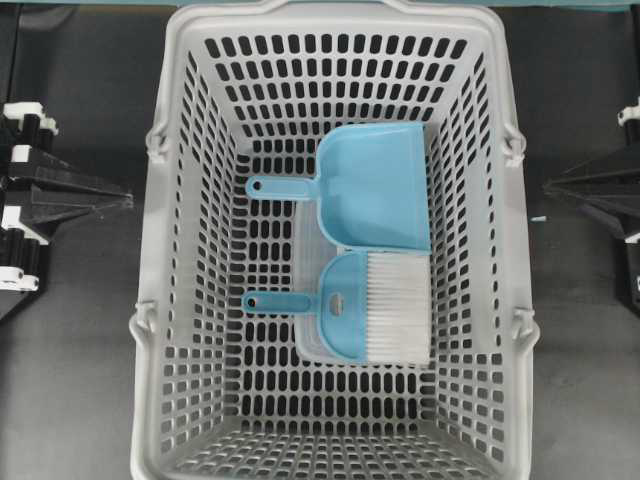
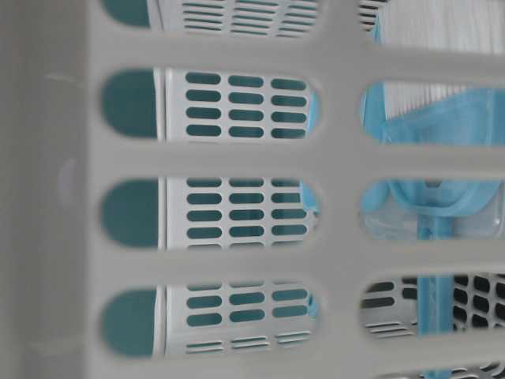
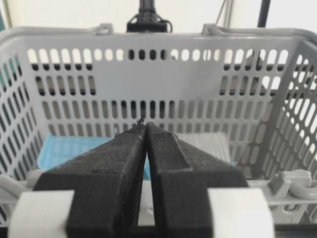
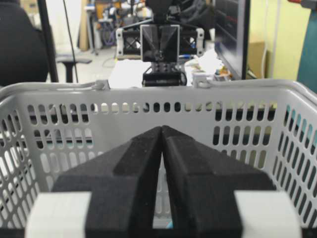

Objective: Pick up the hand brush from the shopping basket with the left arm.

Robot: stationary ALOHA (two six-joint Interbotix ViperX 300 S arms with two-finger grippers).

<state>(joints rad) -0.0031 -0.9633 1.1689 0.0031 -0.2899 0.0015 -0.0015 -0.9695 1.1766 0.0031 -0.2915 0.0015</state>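
The robot's left gripper needs to next move to the middle of the handle (image 1: pixel 284 302) of the hand brush and close there.
The hand brush (image 1: pixel 350 305) lies flat in the shopping basket (image 1: pixel 150 250), right of centre, with its looped handle pointing left and its white bristles pointing right. In the left wrist view its bristles (image 3: pixel 210 144) show behind the jaws. My left gripper (image 1: pixel 125 200) is shut and empty outside the basket's left wall, above the rim; its tips (image 3: pixel 144 126) meet. My right gripper (image 1: pixel 550 187) is shut and empty outside the right wall, and its tips (image 4: pixel 162 129) also meet.
A light-blue dustpan (image 1: pixel 375 190) lies just behind the brush, touching it, handle to the left; it also shows in the left wrist view (image 3: pixel 69 148). A clear plastic container (image 1: pixel 308 300) lies under both. The basket wall (image 2: pixel 237 162) fills the table-level view.
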